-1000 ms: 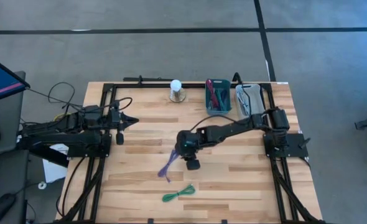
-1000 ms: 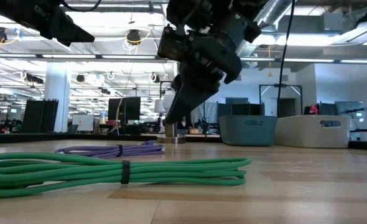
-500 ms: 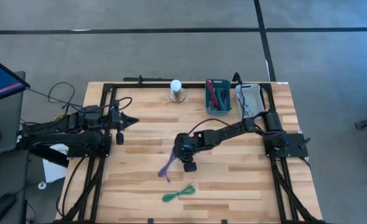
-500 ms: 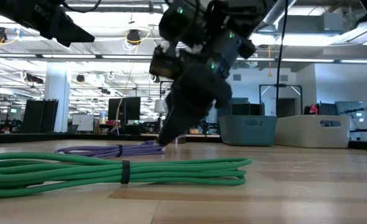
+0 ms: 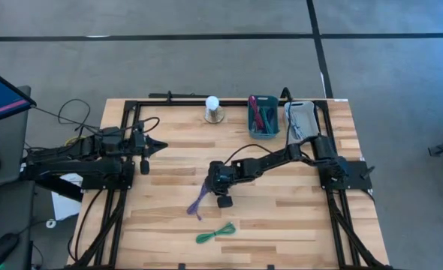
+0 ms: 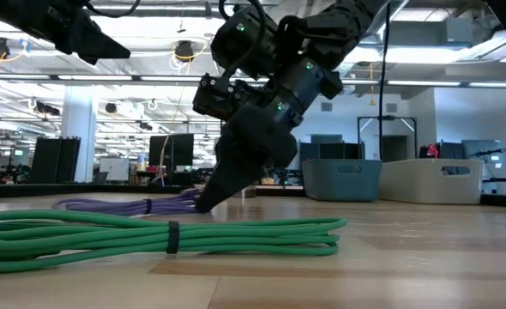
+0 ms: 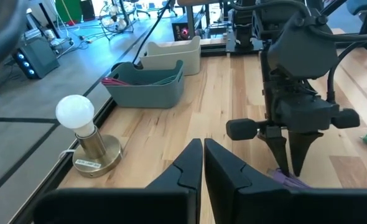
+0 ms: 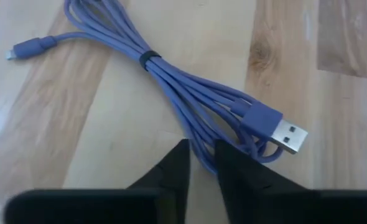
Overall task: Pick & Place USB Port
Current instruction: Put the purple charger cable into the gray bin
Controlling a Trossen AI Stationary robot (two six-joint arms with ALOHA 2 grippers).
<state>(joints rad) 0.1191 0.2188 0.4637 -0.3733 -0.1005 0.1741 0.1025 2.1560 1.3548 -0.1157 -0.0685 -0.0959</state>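
Observation:
The plug lies beside the fingers of my right gripper as they pinch the looped end's pieces, so next I open them and take the plug's purple housing [image 8: 262, 120] before lifting.
A bundled purple USB cable [image 8: 171, 81] lies flat on the wooden table, left of centre [image 5: 198, 201], with a black tie around its middle. Its silver plug [image 8: 289, 132] is at the end nearest my right gripper [image 8: 202, 167]. That gripper has come down on the bundle [image 6: 203, 204] and is shut on some of its strands. A coiled green cable [image 5: 215, 233] lies on the table nearer the front edge. My left gripper [image 7: 203, 146] is shut, empty, and hovers over the table's left part [image 5: 161, 146]. My right gripper has several purple strands [image 8: 203, 154] between its two fingertips, on the bundle's looped end just short of the plug. The fingers come from above, slanting down toward the table's left, and lie across the strands. The cable rests slack on the table.
At the far edge stand a light bulb on a brass base [image 5: 213, 109], a teal bin [image 5: 263, 116] holding cables, and a pale bin [image 5: 302, 118]. A black frame rail [image 5: 131, 112] runs along the table's edges. Bare wood lies right of the green cable.
My right gripper has come down and toward the table's left, until its fingertips reached the purple cable. The purple bundle has slid a little toward the left along the table. The green cable stays where it was.

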